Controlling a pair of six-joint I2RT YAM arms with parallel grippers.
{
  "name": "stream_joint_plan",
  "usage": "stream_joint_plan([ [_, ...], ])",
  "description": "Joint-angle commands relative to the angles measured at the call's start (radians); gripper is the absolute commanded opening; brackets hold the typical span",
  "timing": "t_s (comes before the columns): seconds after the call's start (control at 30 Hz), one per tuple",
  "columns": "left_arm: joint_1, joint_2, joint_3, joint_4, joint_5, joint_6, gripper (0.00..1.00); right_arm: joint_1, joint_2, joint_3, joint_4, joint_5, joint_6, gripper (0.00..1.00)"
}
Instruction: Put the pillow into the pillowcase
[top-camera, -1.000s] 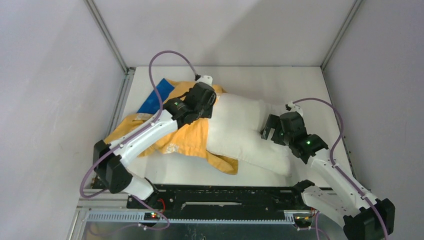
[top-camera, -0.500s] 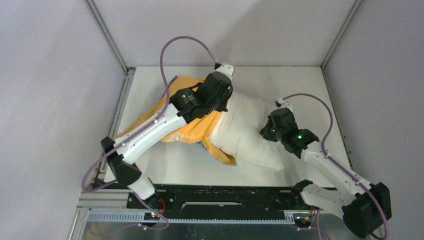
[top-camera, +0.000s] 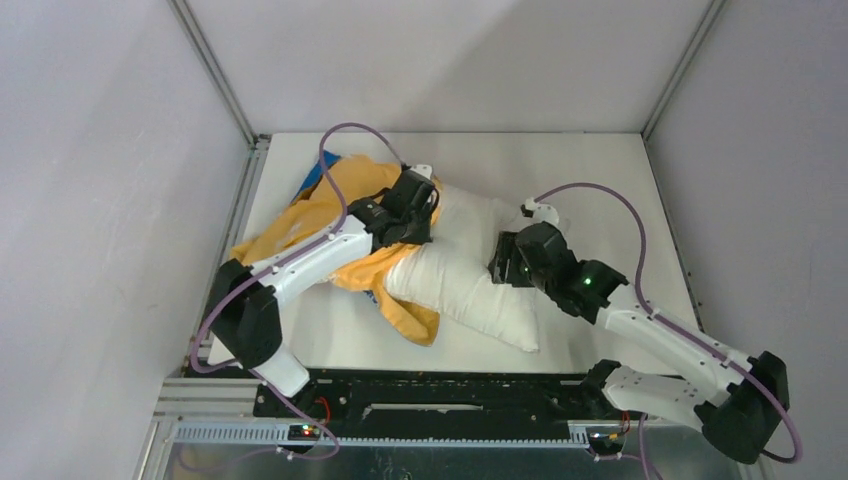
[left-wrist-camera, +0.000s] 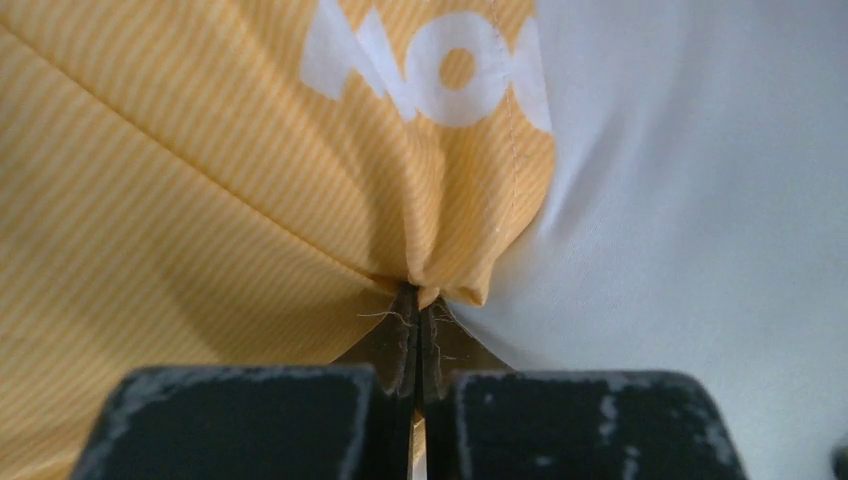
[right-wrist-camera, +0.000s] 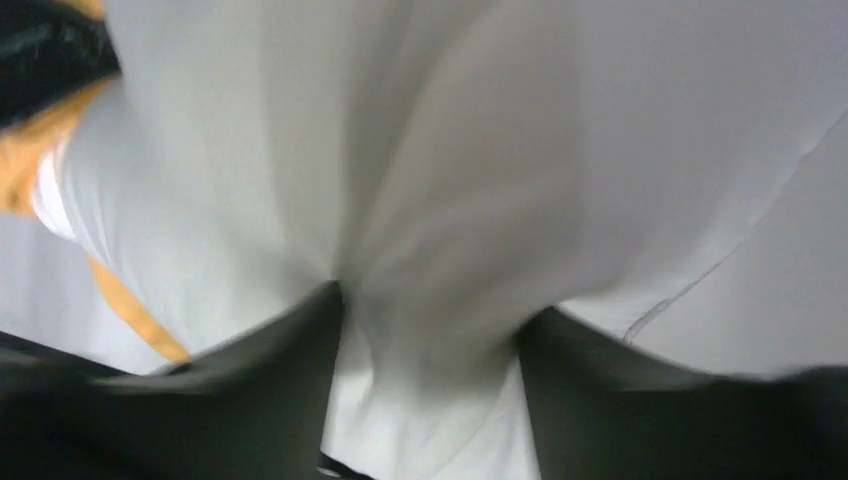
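I should pinch that fold (right-wrist-camera: 435, 290) of the pillow, which bulges between my right gripper's open fingers, and hold the pillow steady before my left gripper pulls the pillowcase over.
The white pillow (top-camera: 470, 285) lies slanted across the middle of the table, its left end tucked inside the orange-yellow pillowcase (top-camera: 300, 225). A blue patch of the pillowcase (top-camera: 312, 180) shows at the far left. My left gripper (top-camera: 420, 212) is over the pillow's upper left corner. In the left wrist view that gripper (left-wrist-camera: 415, 300) is shut on a bunched hem of the pillowcase (left-wrist-camera: 200, 200), right against the pillow (left-wrist-camera: 690, 200). My right gripper (top-camera: 502, 262) presses into the pillow's right part. Its jaws (right-wrist-camera: 430, 320) stand wide apart, with a ridge of pillow (right-wrist-camera: 450, 150) bulging between them.
The white table (top-camera: 600, 170) is boxed in by grey walls on three sides, with metal posts at the back corners. A black rail (top-camera: 450, 385) runs along the near edge between the arm bases. Purple cables loop above both wrists.
The pillow has slid left and nearer, further into the pillowcase. My right gripper followed it left. The left gripper lifted the pillowcase hem towards the back, then drew it down over the pillow.
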Motion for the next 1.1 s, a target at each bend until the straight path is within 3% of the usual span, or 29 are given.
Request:
stream_joint_plan([
  [0.0,-0.004,-0.013,-0.045,0.126,0.119,-0.039,0.0,0.126,-0.079,0.101,-0.031,0.188,-0.076,0.79],
  [0.07,0.004,-0.02,-0.044,0.123,0.119,-0.034,0.0,0.214,-0.09,0.128,-0.072,0.29,-0.105,0.89],
  [0.2,0.017,-0.043,-0.034,0.117,0.135,-0.026,0.0,0.322,-0.069,0.152,-0.086,0.394,-0.166,0.99],
  [0.37,0.017,-0.065,0.012,0.092,0.153,-0.018,0.0,0.374,0.091,0.145,-0.043,0.378,-0.217,1.0],
  [0.53,0.009,-0.105,0.137,0.01,0.163,-0.01,0.0,0.324,0.265,0.106,-0.015,0.387,-0.156,0.99],
  [0.6,-0.004,-0.131,0.201,-0.024,0.157,-0.013,0.0,0.266,0.29,0.105,0.027,0.347,-0.162,0.87],
  [0.63,-0.015,-0.139,0.231,-0.036,0.156,-0.017,0.0,0.234,0.283,0.118,0.049,0.294,-0.167,0.73],
  [0.67,-0.028,-0.145,0.252,-0.039,0.158,-0.023,0.0,0.2,0.262,0.135,0.075,0.237,-0.169,0.42],
  [0.73,-0.053,-0.146,0.27,-0.028,0.184,-0.049,0.0,0.133,0.195,0.163,0.153,0.089,-0.152,0.03],
  [0.83,-0.06,-0.13,0.251,0.016,0.241,-0.079,0.0,0.041,0.111,0.234,0.222,-0.142,-0.068,0.0],
  [0.97,-0.061,-0.119,0.208,0.08,0.306,-0.091,0.0,0.029,0.048,0.296,0.206,-0.144,-0.025,0.0],
  [1.07,-0.061,-0.098,0.251,0.034,0.311,-0.06,0.0,0.006,0.043,0.296,0.192,-0.154,-0.019,0.0],
])
